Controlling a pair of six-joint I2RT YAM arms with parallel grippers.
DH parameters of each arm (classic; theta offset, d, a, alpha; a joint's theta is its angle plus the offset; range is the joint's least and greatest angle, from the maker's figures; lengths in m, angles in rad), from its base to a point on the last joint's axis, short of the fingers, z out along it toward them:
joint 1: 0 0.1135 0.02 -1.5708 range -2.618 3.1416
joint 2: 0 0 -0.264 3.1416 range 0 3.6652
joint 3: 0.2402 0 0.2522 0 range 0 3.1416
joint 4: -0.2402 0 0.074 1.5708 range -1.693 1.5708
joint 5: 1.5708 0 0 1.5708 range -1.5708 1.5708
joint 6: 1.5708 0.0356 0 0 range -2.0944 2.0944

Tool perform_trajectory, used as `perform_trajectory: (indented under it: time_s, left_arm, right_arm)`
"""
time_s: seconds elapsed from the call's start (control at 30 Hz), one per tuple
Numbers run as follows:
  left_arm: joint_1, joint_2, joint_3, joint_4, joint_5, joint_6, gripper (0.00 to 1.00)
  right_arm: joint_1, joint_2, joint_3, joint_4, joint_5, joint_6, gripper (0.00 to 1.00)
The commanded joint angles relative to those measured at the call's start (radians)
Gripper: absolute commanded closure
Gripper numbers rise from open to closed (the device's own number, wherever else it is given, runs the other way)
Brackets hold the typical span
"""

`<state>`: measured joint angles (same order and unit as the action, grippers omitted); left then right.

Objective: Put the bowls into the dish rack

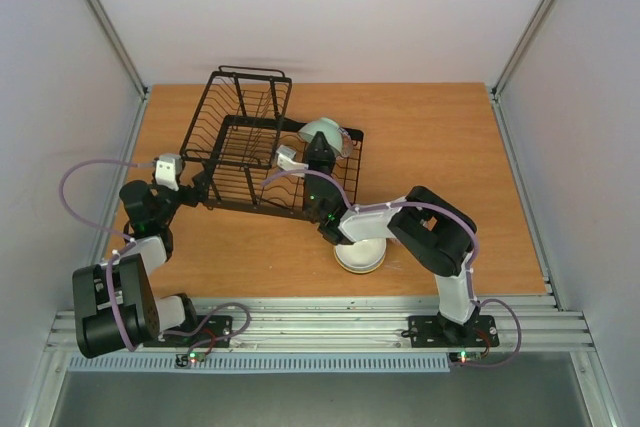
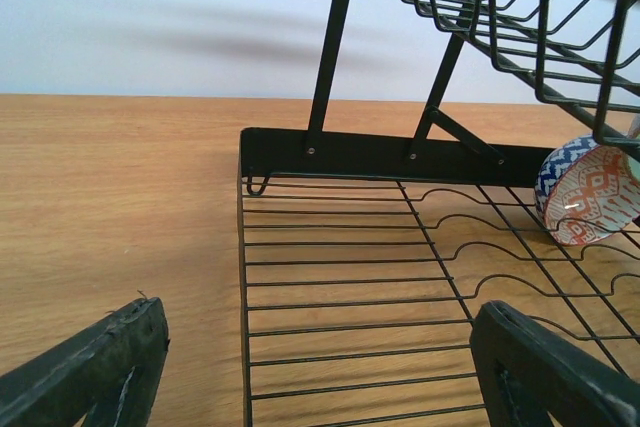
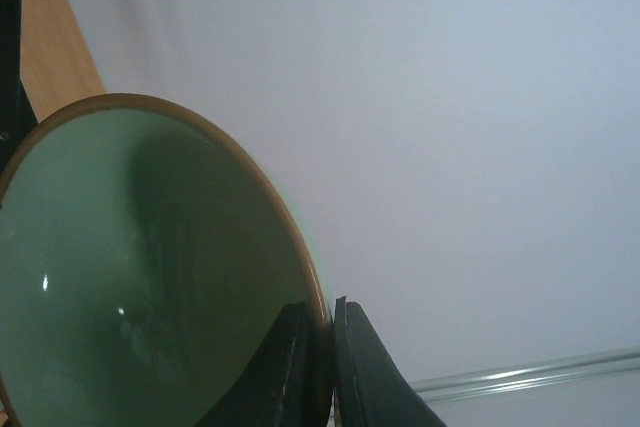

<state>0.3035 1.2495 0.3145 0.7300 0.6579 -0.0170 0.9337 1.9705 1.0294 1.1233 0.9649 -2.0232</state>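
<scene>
My right gripper is going to release the sage green bowl in the dish rack (image 1: pixel 329 158), just in front of the patterned bowl.
The black wire dish rack (image 1: pixel 232 172) stands on the far middle of the table. My right gripper (image 1: pixel 320 145) holds a sage green bowl (image 1: pixel 322 131) tilted on edge over the rack's right end. In the right wrist view its fingers (image 3: pixel 290 367) pinch the green bowl's (image 3: pixel 130 277) brown rim. A cream-white bowl (image 1: pixel 360 257) sits on the table under the right arm. My left gripper (image 1: pixel 200 190) is open at the rack's near-left corner, low over the slotted tray (image 2: pixel 350 277), nothing between its fingers (image 2: pixel 550 367). A red-and-white and blue patterned bowl (image 2: pixel 590 192) stands on edge in the tray.
The rack's taller basket section (image 1: pixel 245 112) rises at its far left end and overhangs the tray in the left wrist view. White walls enclose the table on three sides. Metal rails (image 1: pixel 330 322) run along the near edge by the arm bases.
</scene>
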Motion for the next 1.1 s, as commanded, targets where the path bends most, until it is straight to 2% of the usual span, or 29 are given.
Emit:
perform_trajectory:
  time_s: [0.0,0.37,0.73,1.07]
  left_arm:
    - [-0.011,-0.011,-0.006,0.059,0.037,0.015,0.16]
    - [-0.010,-0.009,-0.005,0.058,0.038,0.015,0.15]
    - [-0.011,0.003,0.000,0.059,0.039,0.015,0.15]
    - [-0.010,0.013,0.005,0.059,0.045,0.015,0.15]
  right_arm:
    - [0.012,-0.036,-0.012,0.217,0.013,-0.121,0.99]
    - [-0.004,-0.009,-0.106,0.192,0.050,0.006,0.99]
    - [-0.032,0.013,-0.104,0.002,0.035,0.198,0.99]
    - [-0.037,0.084,-0.073,-0.046,0.026,0.239,0.99]
